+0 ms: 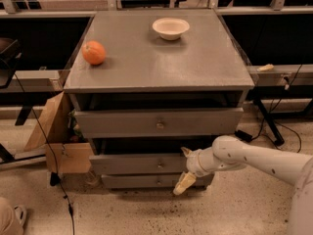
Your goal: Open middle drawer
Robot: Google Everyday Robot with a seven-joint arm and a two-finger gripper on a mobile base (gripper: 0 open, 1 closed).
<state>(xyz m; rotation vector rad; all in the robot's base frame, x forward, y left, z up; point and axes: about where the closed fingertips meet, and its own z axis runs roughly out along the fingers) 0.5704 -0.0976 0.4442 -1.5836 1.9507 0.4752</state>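
The lower finger of my gripper hangs over the bottom drawer. Next, I lift my gripper and grip the middle drawer by its top edge at the dark gap [180, 153].
The grey cabinet [156, 67] has three drawers. The middle drawer [137, 164] is a shallow grey front with a small round knob [160, 164] at its centre, and a dark gap shows above it. My gripper [186, 168] is at the right part of that front, to the right of the knob, on the white arm [254, 160] that comes in from the right. Its fingers are spread one above the other: the upper one [186, 152] at the drawer's top edge, the lower tan one [185, 182] over the bottom drawer [146, 181]. It holds nothing.
The taller top drawer [159, 122] sits above. An orange [94, 52] and a white bowl [170, 28] rest on the cabinet top. A cardboard box [58, 141] stands at the cabinet's left, with cables on the floor. Table legs and cables are at the right.
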